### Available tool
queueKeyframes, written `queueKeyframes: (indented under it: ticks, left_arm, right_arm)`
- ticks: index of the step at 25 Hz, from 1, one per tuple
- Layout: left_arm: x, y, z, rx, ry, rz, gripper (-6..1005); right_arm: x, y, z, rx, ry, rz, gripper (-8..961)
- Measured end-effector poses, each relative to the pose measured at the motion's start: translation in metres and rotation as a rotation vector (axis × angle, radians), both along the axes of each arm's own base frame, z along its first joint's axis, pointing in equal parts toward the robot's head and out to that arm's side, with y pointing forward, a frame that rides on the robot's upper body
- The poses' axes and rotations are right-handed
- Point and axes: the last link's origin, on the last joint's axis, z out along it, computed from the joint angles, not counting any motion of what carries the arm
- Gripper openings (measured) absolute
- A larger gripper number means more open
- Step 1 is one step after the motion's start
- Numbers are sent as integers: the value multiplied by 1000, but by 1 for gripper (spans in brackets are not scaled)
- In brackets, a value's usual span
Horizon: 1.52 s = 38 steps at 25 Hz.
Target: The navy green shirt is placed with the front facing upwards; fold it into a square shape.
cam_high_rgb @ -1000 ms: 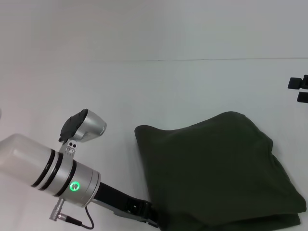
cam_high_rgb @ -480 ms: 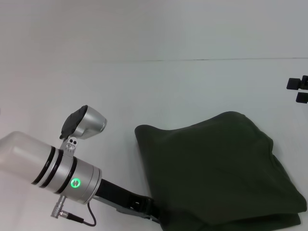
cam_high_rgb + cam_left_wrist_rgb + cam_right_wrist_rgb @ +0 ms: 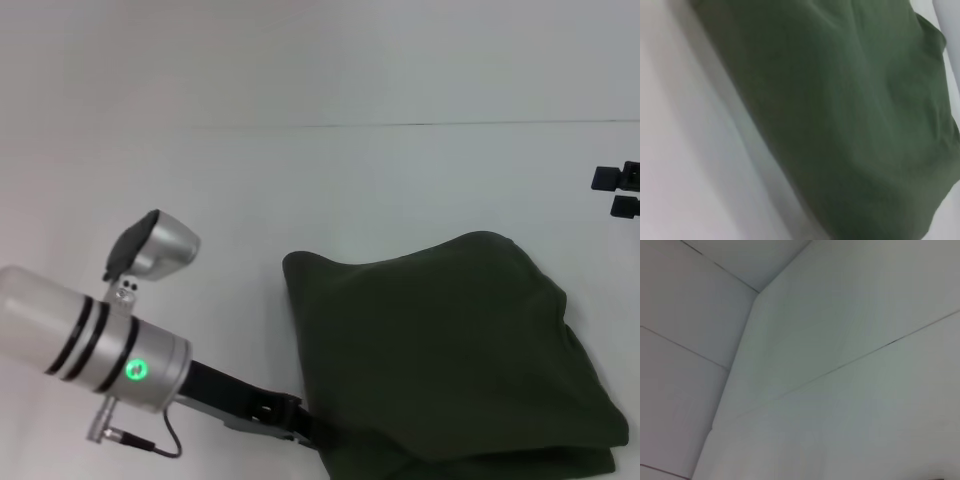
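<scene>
My left gripper is at the shirt's left edge (image 3: 338, 458) and the shirt lies too far toward the near side, so it should keep to that spot and drag the shirt to the left and away from the near side.
The navy green shirt (image 3: 440, 350) lies folded into a rough square on the white table (image 3: 300, 180), plain dark cloth up, no lettering showing. My left arm reaches in from the lower left. Its gripper (image 3: 312, 437) is at the shirt's near left corner, where the fingertips are hidden against the cloth. In the left wrist view the shirt (image 3: 840, 115) fills most of the frame beside bare table (image 3: 680, 165). My right gripper (image 3: 615, 192) hangs at the far right edge, away from the shirt, its two black fingertips apart with nothing between them.
A thin seam (image 3: 400, 125) crosses the table behind the shirt. The right wrist view holds only white panels and seams (image 3: 840, 365). A cable (image 3: 165, 445) loops under the left wrist.
My left arm has drawn back to the left and slightly higher in the frame. The shirt's near edge has shifted slightly. The right gripper has edged a little leftward.
</scene>
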Motion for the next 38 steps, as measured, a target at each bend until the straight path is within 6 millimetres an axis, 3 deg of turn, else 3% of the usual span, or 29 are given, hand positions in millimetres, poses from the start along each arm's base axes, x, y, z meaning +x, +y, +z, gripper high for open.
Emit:
queueKeyframes:
  ticks: [8, 24, 34, 38]
  left_arm:
    - [-13, 15, 31, 66, 32, -2, 81]
    - [-16, 4, 36, 75, -67, 78, 169]
    - [-10, -4, 22, 79, -107, -2, 410]
    - [-11, -4, 22, 87, -102, -40, 571]
  right_arm:
    - [-3, -2, -8, -16, 13, 15, 799]
    - [-6, -5, -10, -30, 20, 39, 799]
    - [-6, -6, -11, -39, 22, 42, 799]
    - [-6, -7, -11, -44, 27, 45, 798]
